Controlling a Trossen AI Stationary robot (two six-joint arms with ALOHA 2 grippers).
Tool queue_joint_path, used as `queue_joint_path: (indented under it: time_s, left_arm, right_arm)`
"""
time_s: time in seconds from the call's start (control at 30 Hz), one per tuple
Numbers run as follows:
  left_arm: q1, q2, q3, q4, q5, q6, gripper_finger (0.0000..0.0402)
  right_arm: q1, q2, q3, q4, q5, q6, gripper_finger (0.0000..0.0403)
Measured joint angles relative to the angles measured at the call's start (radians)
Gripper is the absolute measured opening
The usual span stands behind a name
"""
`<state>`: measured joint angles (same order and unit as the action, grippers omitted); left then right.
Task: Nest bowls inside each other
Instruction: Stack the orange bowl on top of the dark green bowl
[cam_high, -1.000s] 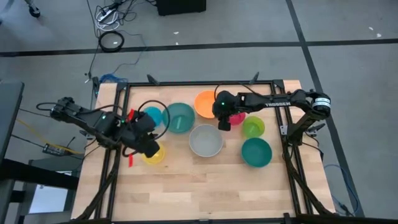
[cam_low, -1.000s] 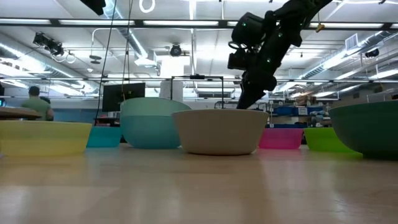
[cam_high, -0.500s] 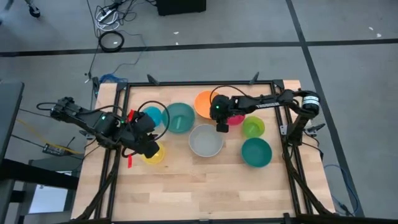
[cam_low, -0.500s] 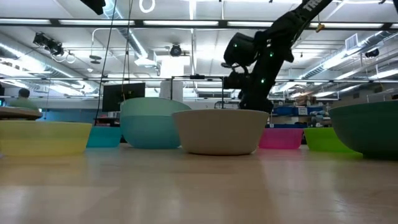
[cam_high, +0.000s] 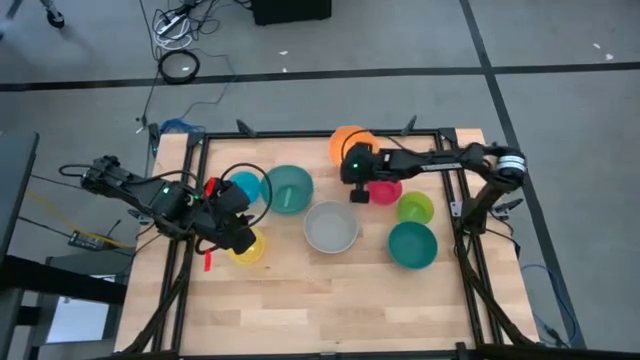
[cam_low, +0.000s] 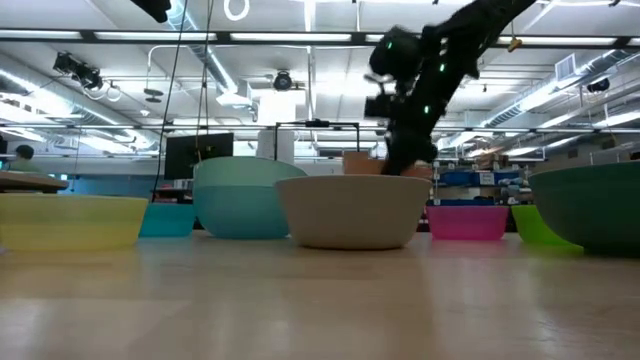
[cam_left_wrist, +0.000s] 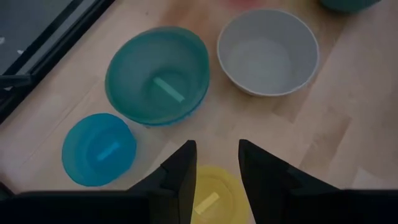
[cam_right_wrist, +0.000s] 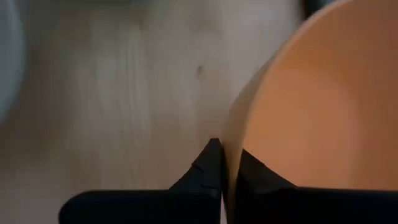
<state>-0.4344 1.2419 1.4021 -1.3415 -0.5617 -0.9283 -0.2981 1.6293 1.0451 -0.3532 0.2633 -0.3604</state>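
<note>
Next, I release the orange bowl from my right gripper inside the large bowl (cam_high: 290, 189) that sits between the light blue and grey-white bowls.
My right gripper (cam_right_wrist: 222, 163) is shut on the orange bowl (cam_high: 347, 139), which hangs at the table's far edge and shows in the low view (cam_low: 360, 161) above the grey-white bowl (cam_high: 331, 227). The pink (cam_high: 385, 191), lime (cam_high: 414, 207) and teal (cam_high: 412, 245) bowls stand upright on the right. On the left stand the cyan bowl (cam_high: 245, 185) and the light blue bowl (cam_high: 289, 188). My left gripper (cam_left_wrist: 214, 167) hovers open above the yellow bowl (cam_left_wrist: 211, 199). My right gripper pinches the orange bowl's rim (cam_right_wrist: 235, 134). One finger (cam_right_wrist: 208, 163) is outside the wall and the other is inside. The fingers slant down at it from the table's right. The bowl is raised and tilted; whether its far side is clear of the table I cannot tell.
A black frame rail (cam_high: 280, 133) runs along the table's far edge, just under the orange bowl. Bare wood (cam_high: 320, 300) fills the near half of the table. In the low view the grey-white bowl (cam_low: 352, 210) hides the table behind it.
My right gripper has swung toward the table's far edge and risen, and the orange bowl has gone up and farther back with it, now showing above the grey-white bowl's rim. The pink and lime bowls have slid a little toward the right edge.
</note>
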Motion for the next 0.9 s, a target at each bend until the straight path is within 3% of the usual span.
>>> queue_joint_path:
  time_s: [0.17,0.3,0.47,0.6,0.77,0.9]
  left_arm:
    - [0.0,0.0,0.0,0.0,-0.023,0.004,0.0128]
    - [0.0,0.0,0.0,0.0,-0.079,0.005,0.0128]
    - [0.0,0.0,0.0,0.006,-0.106,0.005,0.0128]
    - [-0.001,0.0,0.0,0.016,-0.118,0.006,0.0128]
    - [-0.028,0.0,0.0,0.02,-0.121,-0.005,0.0128]
    - [-0.056,0.0,0.0,0.021,-0.122,-0.025,0.0128]
  right_arm:
    - [0.042,-0.107,0.046,0.115,-0.169,0.085,0.0001]
    - [0.133,-0.082,0.105,0.292,-0.317,0.149,0.0001]
    - [0.226,0.059,0.228,0.352,-0.322,0.154,0.0001]
    - [0.245,0.19,0.341,0.323,-0.262,0.15,0.0]
    - [0.231,0.32,0.465,0.185,-0.234,0.193,0.0005]
    - [0.218,0.368,0.543,0.038,-0.306,0.225,0.0035]
